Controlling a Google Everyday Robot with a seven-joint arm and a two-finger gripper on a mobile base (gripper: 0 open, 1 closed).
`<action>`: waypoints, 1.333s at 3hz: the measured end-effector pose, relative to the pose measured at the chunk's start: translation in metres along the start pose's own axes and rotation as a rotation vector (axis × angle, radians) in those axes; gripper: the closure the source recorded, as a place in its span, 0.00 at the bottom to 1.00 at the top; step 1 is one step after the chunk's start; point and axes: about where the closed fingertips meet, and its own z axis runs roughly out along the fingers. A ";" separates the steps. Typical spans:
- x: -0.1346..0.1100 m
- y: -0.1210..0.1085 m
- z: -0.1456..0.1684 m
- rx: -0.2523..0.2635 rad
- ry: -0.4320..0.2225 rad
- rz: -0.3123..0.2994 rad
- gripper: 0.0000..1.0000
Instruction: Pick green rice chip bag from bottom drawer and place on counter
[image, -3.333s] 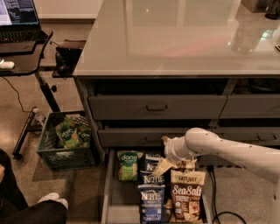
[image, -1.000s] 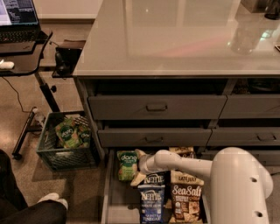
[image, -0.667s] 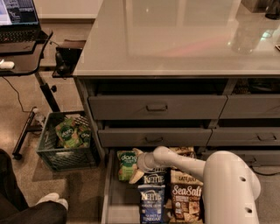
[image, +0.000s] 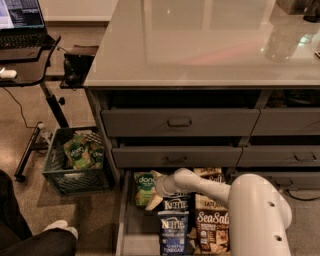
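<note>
The green rice chip bag's middle (image: 143, 192), just below its white "dang" lettering, is the place my gripper should move over next and close on.
The green rice chip bag (image: 145, 187) lies at the back left of the open bottom drawer (image: 123, 220). It is light green with white "dang" lettering. My gripper (image: 156, 194) reaches down into the drawer from the right on the white arm. It sits at the bag's right edge, touching or overlapping it. The counter (image: 210, 45) is the wide glossy pale grey slab above the drawers.
Two blue Kettle bags (image: 175, 222) and a brown Sea Salt bag (image: 212, 230) lie in the drawer right of the gripper. A green crate (image: 75, 165) with green bags stands on the floor to the left. A black desk (image: 27, 55) with a laptop is at top left.
The arm has swung left across the drawer, from over the Kettle bags to the green bag's right edge. The bags have not moved.
</note>
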 end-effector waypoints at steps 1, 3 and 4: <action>0.009 -0.001 0.030 -0.031 0.003 0.026 0.00; 0.028 -0.010 0.077 -0.095 0.039 0.052 0.00; 0.031 -0.011 0.091 -0.111 0.065 0.046 0.00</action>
